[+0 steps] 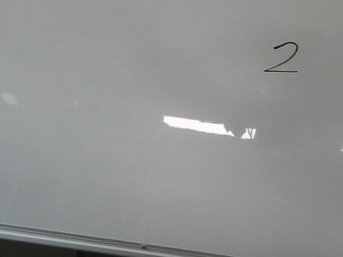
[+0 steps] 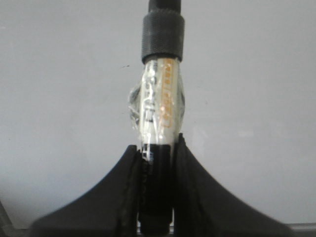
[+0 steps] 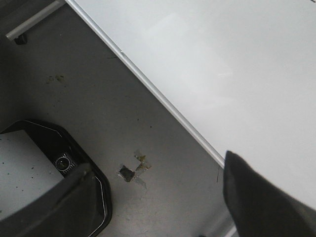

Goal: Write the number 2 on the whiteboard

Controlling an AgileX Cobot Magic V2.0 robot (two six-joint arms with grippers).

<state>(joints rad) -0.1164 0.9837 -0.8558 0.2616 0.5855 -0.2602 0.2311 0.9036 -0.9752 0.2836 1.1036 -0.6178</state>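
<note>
Next, my left gripper releases the marker, now pointing down, high up on the whiteboard, far across from the number 2.
A thin black number 2 [image 1: 282, 58] is written high on the right of the whiteboard [image 1: 121, 159], which fills the front view above its silver bottom rail. Neither arm shows in the front view. In the left wrist view my left gripper [image 2: 158, 148] is shut on a marker [image 2: 159, 103] with a white taped barrel and a black knurled collar, held upright in front of the whiteboard [image 2: 59, 74]. My right gripper [image 3: 158, 197] is open and empty, hanging over the grey floor beside the whiteboard [image 3: 237, 59] and its rail.
Bright rectangular light reflections [image 1: 198, 125] lie across the board's middle. In the right wrist view a black-rimmed robot base [image 3: 59, 163] sits on the floor, with a scuffed tape patch [image 3: 133, 169] beside it.
</note>
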